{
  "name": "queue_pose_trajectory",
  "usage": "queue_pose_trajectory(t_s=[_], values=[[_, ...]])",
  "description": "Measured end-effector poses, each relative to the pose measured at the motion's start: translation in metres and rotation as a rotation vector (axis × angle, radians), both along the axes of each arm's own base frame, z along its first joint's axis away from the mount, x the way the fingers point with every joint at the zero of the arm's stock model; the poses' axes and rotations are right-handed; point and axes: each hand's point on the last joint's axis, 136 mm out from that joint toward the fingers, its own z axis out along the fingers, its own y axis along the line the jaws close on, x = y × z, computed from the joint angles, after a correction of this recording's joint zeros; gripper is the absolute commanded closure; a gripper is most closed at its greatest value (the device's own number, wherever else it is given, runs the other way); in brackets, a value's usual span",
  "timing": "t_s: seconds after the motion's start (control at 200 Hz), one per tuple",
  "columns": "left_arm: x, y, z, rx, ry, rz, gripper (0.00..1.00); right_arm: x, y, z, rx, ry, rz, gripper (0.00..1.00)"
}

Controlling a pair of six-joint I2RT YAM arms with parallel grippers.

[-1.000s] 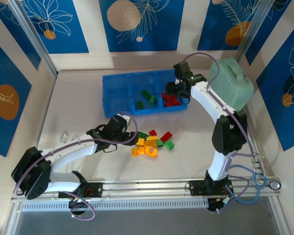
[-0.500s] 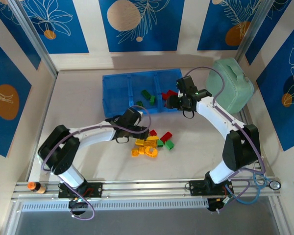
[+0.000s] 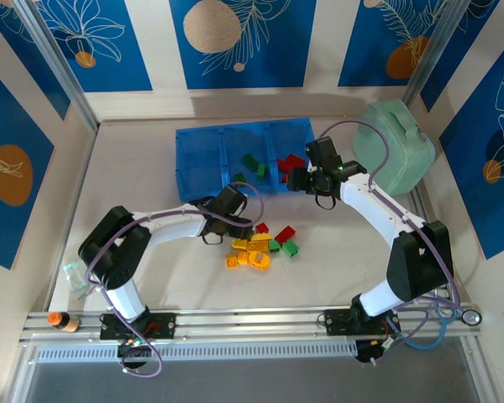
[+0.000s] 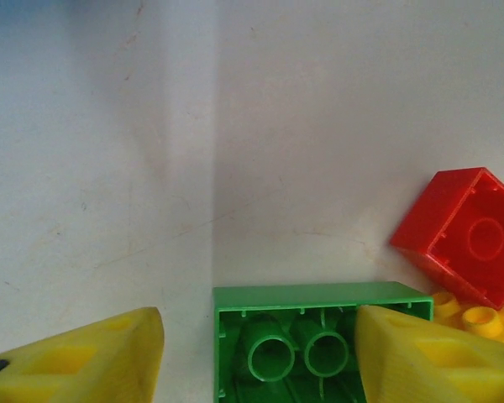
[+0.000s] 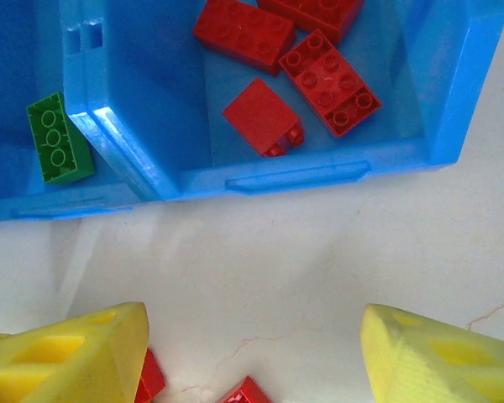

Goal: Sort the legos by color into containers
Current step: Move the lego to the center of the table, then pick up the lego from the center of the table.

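Note:
One finger of my left gripper overlaps the green brick's end, so my left gripper will open and shift to grip both ends (image 4: 219,344) before lifting the brick.
My left gripper (image 3: 239,225) is at the left edge of the loose pile of legos (image 3: 265,245). In the left wrist view the left gripper (image 4: 256,336) stands open above an upturned green brick (image 4: 273,353). Its right finger is over the brick's right part and the left finger (image 4: 92,357) is a gap away. A red brick (image 4: 466,235) and a yellow one (image 4: 479,319) lie just right. My right gripper (image 3: 300,180) (image 5: 252,336) hangs open and empty over bare table, just in front of the blue tray (image 3: 200,164). Red legos (image 5: 260,113) lie in its right compartment, a green one (image 5: 59,138) in the middle.
A mint-green rounded case (image 3: 395,147) stands at the back right, close to my right arm. A small orange-capped bottle (image 3: 59,320) and a clear scrap (image 3: 74,273) lie by the left arm's base. The tray's front wall (image 5: 302,176) is just beyond my right fingers.
My left gripper has reached the pile, but its jaws are not yet around the green brick. My right gripper has drawn back from over the red compartment to the table in front of the tray.

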Motion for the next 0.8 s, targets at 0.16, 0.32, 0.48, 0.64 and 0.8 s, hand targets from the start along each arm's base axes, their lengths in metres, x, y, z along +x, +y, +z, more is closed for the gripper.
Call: queue_pose_trajectory(t_s=[0.16, 0.32, 0.48, 0.64, 0.8], values=[[0.006, 0.010, -0.001, 0.005, -0.005, 0.032, 0.45, 0.000, 0.000, -0.001, 0.003, -0.001, -0.003, 0.33], [0.013, 0.048, 0.000, 0.021, -0.010, 0.139, 0.46, -0.003, -0.002, 0.002, 0.006, -0.010, -0.004, 0.33], [0.010, 0.068, 0.013, 0.070, -0.049, 0.177, 0.21, -0.003, -0.002, 0.008, 0.015, -0.024, -0.009, 0.33], [0.006, 0.063, 0.022, 0.067, -0.072, 0.158, 0.21, -0.004, -0.001, 0.012, 0.029, -0.030, -0.010, 0.33], [0.002, 0.067, 0.018, 0.099, -0.059, 0.137, 0.18, -0.006, -0.004, 0.013, 0.032, -0.034, -0.015, 0.33]])
